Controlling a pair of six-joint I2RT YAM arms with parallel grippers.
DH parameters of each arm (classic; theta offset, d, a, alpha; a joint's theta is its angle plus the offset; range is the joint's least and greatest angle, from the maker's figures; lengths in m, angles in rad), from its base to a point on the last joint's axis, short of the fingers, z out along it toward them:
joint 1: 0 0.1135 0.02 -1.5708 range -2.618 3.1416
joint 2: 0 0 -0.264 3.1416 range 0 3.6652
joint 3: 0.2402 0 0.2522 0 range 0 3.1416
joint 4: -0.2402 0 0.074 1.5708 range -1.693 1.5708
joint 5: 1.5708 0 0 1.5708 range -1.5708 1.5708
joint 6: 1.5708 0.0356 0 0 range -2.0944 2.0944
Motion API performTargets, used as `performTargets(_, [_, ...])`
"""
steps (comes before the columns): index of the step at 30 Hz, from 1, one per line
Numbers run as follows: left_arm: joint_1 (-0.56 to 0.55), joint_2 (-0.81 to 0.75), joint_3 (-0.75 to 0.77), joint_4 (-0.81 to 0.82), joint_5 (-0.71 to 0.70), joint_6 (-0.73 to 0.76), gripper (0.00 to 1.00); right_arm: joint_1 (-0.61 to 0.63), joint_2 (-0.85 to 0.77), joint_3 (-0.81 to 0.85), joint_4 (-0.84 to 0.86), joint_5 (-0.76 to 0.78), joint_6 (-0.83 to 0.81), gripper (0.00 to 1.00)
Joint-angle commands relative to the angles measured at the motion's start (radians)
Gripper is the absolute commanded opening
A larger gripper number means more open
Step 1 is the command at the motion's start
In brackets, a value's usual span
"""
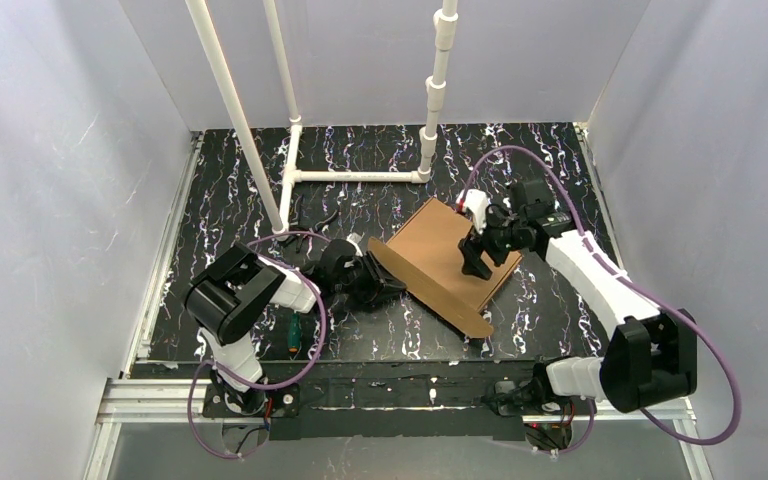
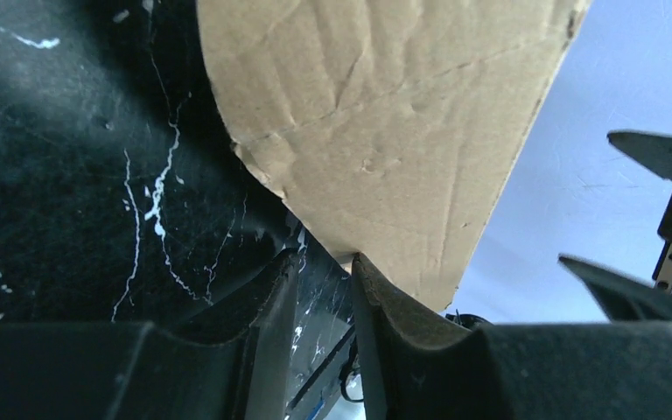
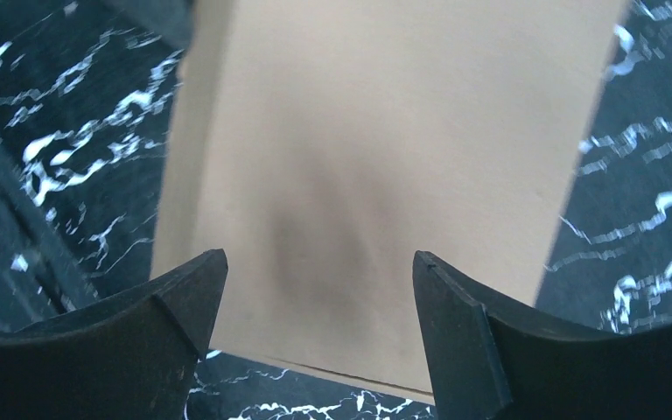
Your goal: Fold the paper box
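My left gripper will open wider and take the flap (image 2: 296, 205) by its edge, because the flap's lower edge is outside my left gripper's narrow fingers.
The paper box (image 1: 438, 243) is a brown cardboard sheet lying flat mid-table, with one long flap (image 1: 430, 290) raised along its near-left edge. My left gripper (image 1: 378, 274) sits low beside that flap. In the left wrist view the creased flap (image 2: 385, 122) rises over my left gripper (image 2: 324, 258). Its jaws stand narrowly apart with only table between them, and the right fingertip (image 2: 360, 267) touches the flap's lower edge. My right gripper (image 1: 475, 262) hangs over the flat panel, open. In the right wrist view the panel (image 3: 385, 149) fills the gap of the right gripper (image 3: 319, 255).
A white pipe frame (image 1: 360, 176) stands at the back, with one slanted pipe (image 1: 235, 110) crossing the left side. A small green-handled tool (image 1: 290, 335) lies near the left arm's base. Some small black parts (image 1: 312, 220) lie behind the left gripper. White walls enclose the black marbled table (image 1: 550, 160).
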Motion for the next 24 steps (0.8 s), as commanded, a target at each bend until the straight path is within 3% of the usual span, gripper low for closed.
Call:
performTargets(1, [0.004,0.018,0.036,0.021,0.001,-0.004,0.28,-0.128,0.051,0.012,0.167,0.036,0.238,0.87])
performTargets(7, [0.004,0.033,0.040,0.059,0.007,-0.008,0.30,-0.219,0.156,0.035,0.296,0.050,0.358,0.88])
performTargets(13, [0.004,0.062,0.048,0.095,0.010,-0.030,0.33,-0.281,0.312,0.140,0.283,0.000,0.421,0.88])
performTargets(15, [0.004,0.055,0.033,0.116,0.014,-0.034,0.40,-0.315,0.341,0.154,0.284,-0.030,0.434,0.88])
performTargets(19, [0.004,-0.009,-0.062,0.190,-0.002,-0.031,0.67,-0.358,0.377,0.157,0.283,-0.079,0.436,0.88])
performTargets(24, [-0.009,-0.032,-0.098,0.228,-0.021,-0.051,0.71,-0.359,0.410,0.121,0.314,-0.173,0.476,0.86])
